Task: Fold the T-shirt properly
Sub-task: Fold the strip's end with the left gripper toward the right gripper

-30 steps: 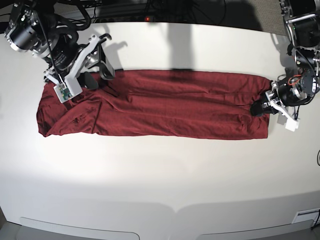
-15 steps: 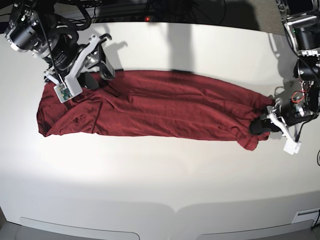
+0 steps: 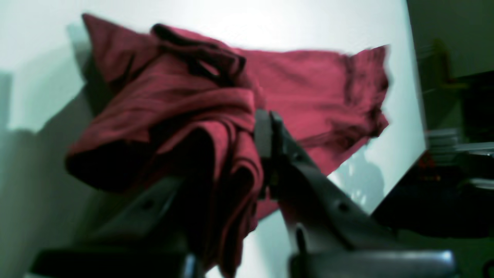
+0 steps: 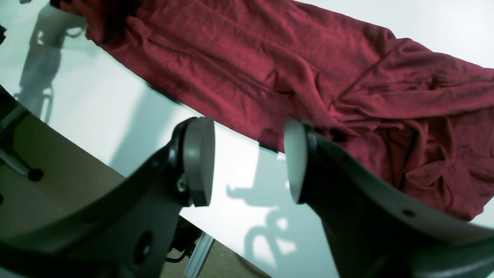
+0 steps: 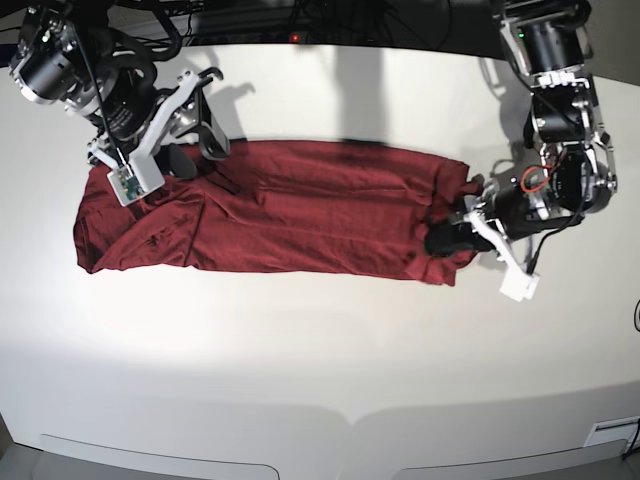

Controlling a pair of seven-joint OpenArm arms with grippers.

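Note:
My left gripper has the bunched end of the maroon T-shirt. It will let go of it on the middle of the T-shirt's flat part [image 5: 268, 215] [image 3: 319, 107].
The maroon T-shirt [image 5: 290, 210] lies stretched sideways across the white table. My left gripper [image 5: 452, 238] is shut on its right end, which is bunched up and raised off the table. In the left wrist view the gathered fabric [image 3: 216, 127] drapes over the closed left gripper [image 3: 254, 154], hiding one finger. My right gripper [image 5: 198, 152] hangs open over the shirt's upper left edge. The right wrist view shows both pads [image 4: 198, 162] apart with bare table between them and the shirt [image 4: 308, 77] just beyond.
The white table [image 5: 320, 340] extends well in front of the shirt. Its back edge [image 5: 350, 48] borders dark equipment and cables. In the right wrist view a table edge [image 4: 115, 170] drops to beige floor.
My left gripper has carried the shirt's right end leftward across the table, shortening the laid-out cloth and bunching it. The right arm has stayed still and open.

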